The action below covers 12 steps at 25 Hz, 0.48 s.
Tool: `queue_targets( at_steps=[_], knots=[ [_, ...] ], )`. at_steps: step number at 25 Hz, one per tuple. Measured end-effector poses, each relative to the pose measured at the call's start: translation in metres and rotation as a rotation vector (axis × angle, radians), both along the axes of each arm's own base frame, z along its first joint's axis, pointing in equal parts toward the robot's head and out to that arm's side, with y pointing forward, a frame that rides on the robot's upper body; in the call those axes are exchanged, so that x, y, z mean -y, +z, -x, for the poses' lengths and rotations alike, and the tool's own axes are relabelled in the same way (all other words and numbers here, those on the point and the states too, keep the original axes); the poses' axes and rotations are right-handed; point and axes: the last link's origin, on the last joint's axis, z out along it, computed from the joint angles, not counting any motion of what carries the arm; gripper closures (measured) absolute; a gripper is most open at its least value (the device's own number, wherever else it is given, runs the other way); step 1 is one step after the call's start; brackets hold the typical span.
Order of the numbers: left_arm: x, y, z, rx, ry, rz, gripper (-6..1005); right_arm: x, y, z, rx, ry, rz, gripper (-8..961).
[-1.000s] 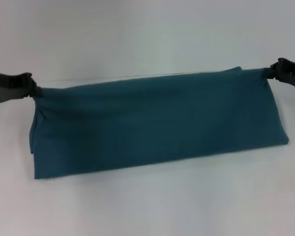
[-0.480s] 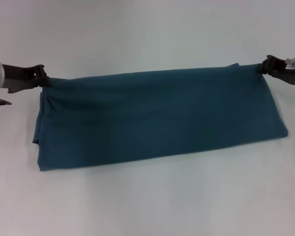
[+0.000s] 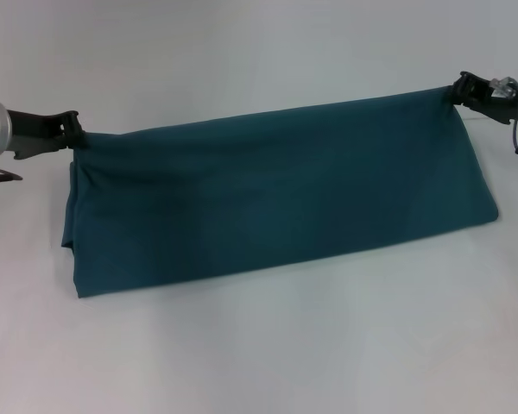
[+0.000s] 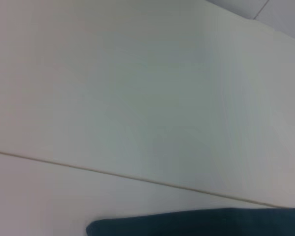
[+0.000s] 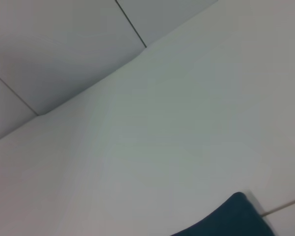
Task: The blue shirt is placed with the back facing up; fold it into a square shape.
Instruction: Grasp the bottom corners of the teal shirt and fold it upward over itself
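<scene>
Next, my left gripper lets go of the blue shirt's corner on the white table [image 3: 72,166], just short of the thin seam line.
The blue shirt [image 3: 276,190] stretches across the white table as a long folded band, plain teal side showing. My left gripper [image 3: 72,129] is shut on its upper left corner, at the left of the head view. My right gripper [image 3: 460,88] is shut on the upper right corner, held higher, so the top edge slopes up to the right. The lower edge rests on the table. A strip of the shirt [image 4: 196,223] shows in the left wrist view and a corner of the shirt [image 5: 226,219] in the right wrist view.
The white table [image 3: 268,345] spreads wide in front of and behind the cloth. A thin seam line [image 4: 137,178] crosses the tabletop. Floor tiles [image 5: 64,44] lie beyond the table's far edge.
Both grippers have carried the shirt's top edge away from me; the right end rose more. The cloth has kept about the same shape, and its lower edge slid slightly back.
</scene>
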Motion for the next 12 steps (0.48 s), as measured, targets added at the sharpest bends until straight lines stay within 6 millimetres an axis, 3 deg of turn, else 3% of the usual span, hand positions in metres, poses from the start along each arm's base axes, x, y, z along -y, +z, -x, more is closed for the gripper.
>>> queue_targets(
  at_steps=[12],
  knots=[
    [0.002, -0.008, 0.007, -0.009, 0.012, -0.018, 971, -0.006, -0.012, 0.003, 0.084, -0.001, -0.01, 894]
  ],
)
